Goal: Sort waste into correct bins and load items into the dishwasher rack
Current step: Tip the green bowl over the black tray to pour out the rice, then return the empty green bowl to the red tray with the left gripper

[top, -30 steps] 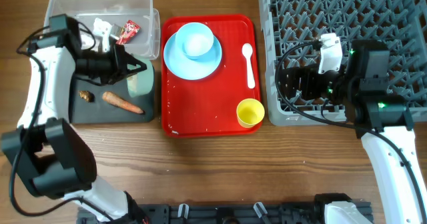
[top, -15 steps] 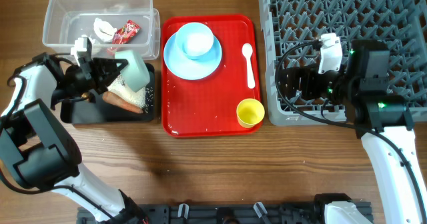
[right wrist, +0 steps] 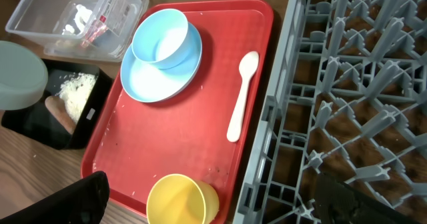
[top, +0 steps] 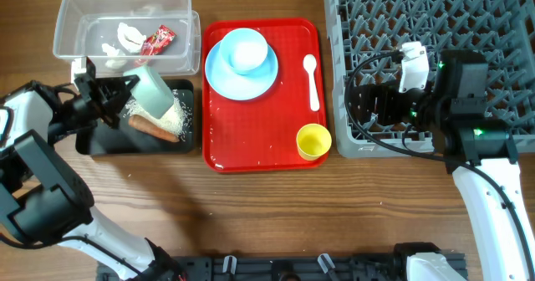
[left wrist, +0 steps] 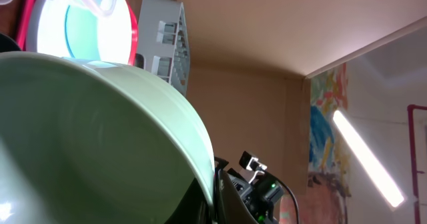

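Next, I set the pale-green bowl on the red serving tray (top: 256, 128) between the light-blue plate and yellow cup with my left gripper.
My left gripper (top: 124, 94) is shut on the rim of the pale-green bowl (top: 155, 92) and holds it tilted over the black tray (top: 125, 143). The bowl fills the lower left of the left wrist view (left wrist: 100, 137). Loose white rice (top: 179, 114) and the orange-red carrot stick (top: 155, 128) lie in the black tray. The brown morsel is hidden. The clear tub (top: 71, 13) holds white paper scraps (top: 125, 38) and the red wrapper (top: 160, 38). My right gripper (top: 361, 105) is open and empty over the grey rack's (top: 435, 30) front left corner.
The red serving tray (top: 251, 139) lies between the bins and the rack. It carries the light-blue plate (top: 226, 79) with the light-blue bowl (top: 245, 48) on it, the white spoon (top: 311, 80) and the yellow cup (top: 313, 140).
My left gripper has drawn back to the left and tipped the pale-green bowl, and rice now lies in the black tray. The right arm has not moved.
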Available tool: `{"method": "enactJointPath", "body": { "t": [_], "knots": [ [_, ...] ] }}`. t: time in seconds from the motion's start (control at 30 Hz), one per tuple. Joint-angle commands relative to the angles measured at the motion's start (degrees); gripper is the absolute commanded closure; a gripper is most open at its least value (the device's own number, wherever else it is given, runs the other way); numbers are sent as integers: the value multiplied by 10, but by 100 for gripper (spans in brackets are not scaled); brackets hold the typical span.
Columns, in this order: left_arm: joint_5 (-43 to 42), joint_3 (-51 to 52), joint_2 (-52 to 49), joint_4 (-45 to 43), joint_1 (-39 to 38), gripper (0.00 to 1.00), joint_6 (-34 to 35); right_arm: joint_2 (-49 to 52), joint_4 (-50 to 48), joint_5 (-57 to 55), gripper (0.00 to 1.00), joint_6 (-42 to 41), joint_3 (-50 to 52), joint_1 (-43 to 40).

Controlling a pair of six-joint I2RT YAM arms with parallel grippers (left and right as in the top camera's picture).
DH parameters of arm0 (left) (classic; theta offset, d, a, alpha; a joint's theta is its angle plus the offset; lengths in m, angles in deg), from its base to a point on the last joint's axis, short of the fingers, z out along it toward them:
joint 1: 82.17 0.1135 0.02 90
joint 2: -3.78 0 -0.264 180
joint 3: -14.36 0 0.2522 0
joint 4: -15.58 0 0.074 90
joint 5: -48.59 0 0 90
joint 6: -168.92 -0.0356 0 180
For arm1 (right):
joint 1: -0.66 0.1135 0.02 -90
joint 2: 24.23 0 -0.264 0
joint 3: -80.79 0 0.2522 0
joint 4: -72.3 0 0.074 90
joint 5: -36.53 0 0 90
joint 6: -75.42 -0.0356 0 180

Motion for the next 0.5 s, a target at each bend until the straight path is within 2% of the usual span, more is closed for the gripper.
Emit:
{"method": "enactJointPath", "body": {
  "t": [0.0, 0.1, 0.2, 0.27, 0.3, 0.47],
  "knots": [
    [-17, -1, 12, -3, -29, 96, -28, 3, -3, 11, 0, -5, -10, 1],
    [18, -47, 51, -18, -104, 96, -50, 3, -8, 11, 0, -5, -10, 1],
    [148, -88, 74, -42, -201, 96, -33, 3, -7, 11, 0, -5, -10, 1],
    [289, -91, 76, -92, -289, 96, 21, 3, -7, 11, 0, -5, -10, 1],
    [389, -91, 75, -113, -338, 96, 57, 3, -7, 11, 0, -5, -10, 1],
    [747, -87, 68, -156, -518, 96, 173, 3, -6, 11, 0, -5, -10, 1]
  ]
}}
